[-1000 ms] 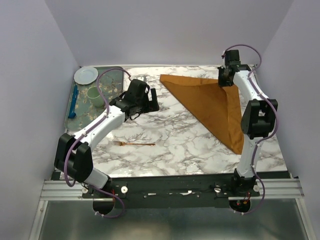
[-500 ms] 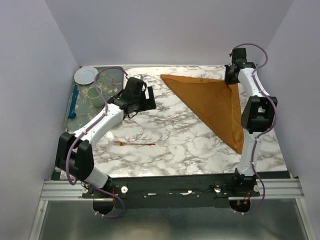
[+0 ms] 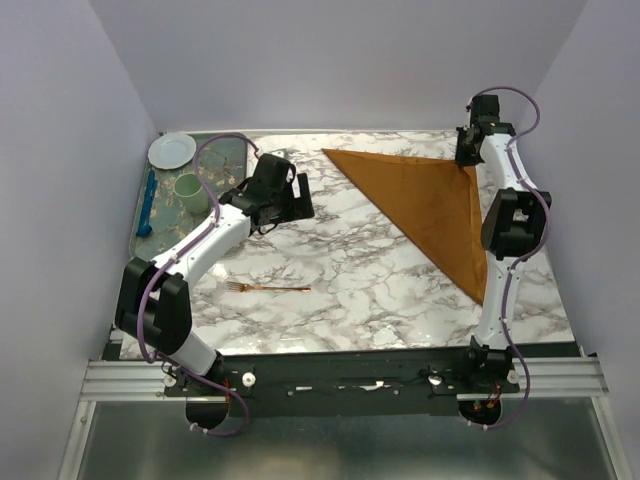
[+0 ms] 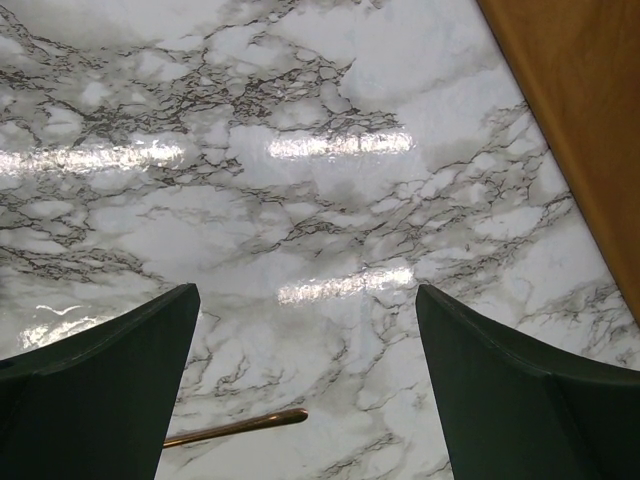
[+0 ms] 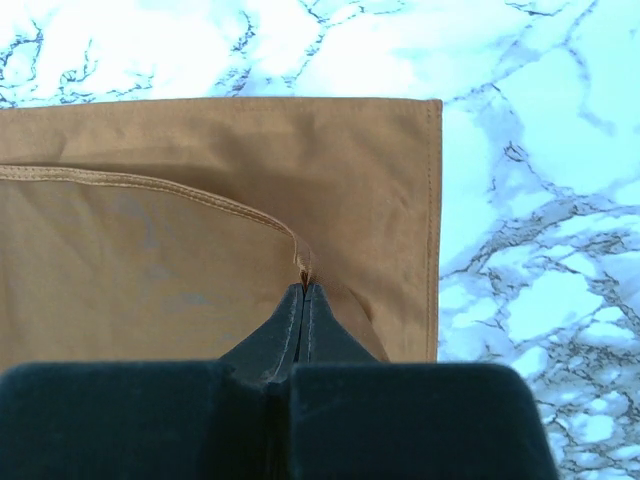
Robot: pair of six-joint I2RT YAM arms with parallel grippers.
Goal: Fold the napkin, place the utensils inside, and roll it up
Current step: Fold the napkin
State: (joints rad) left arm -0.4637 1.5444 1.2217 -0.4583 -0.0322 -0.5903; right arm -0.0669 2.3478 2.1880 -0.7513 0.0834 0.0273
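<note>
The pointed corner [image 3: 331,153] nearest the tray is the next place for my left gripper, which should move there and then close on the rust-orange napkin.
The rust-orange napkin [image 3: 425,205] lies folded into a triangle on the right half of the marble table. My right gripper [image 3: 467,160] sits at its far right corner, shut on the upper layer's hemmed edge. In the right wrist view the napkin [image 5: 180,250] fills the left side and the gripper [image 5: 304,288] pinches a lifted fold. The copper fork [image 3: 268,288] lies flat near the front left. My left gripper [image 3: 300,198] hangs open above the table's middle left with nothing between its fingers; its wrist view shows the fork's handle tip [image 4: 250,425] and a napkin edge [image 4: 590,120].
A patterned tray [image 3: 225,165] at the far left holds a white plate [image 3: 172,150], a pale green cup [image 3: 190,192] and a blue utensil [image 3: 147,203]. Walls close in on both sides and at the back.
My right gripper has carried the napkin's corner to the right and farther back, flattening the cloth into a cleaner triangle. The left gripper has shifted slightly.
</note>
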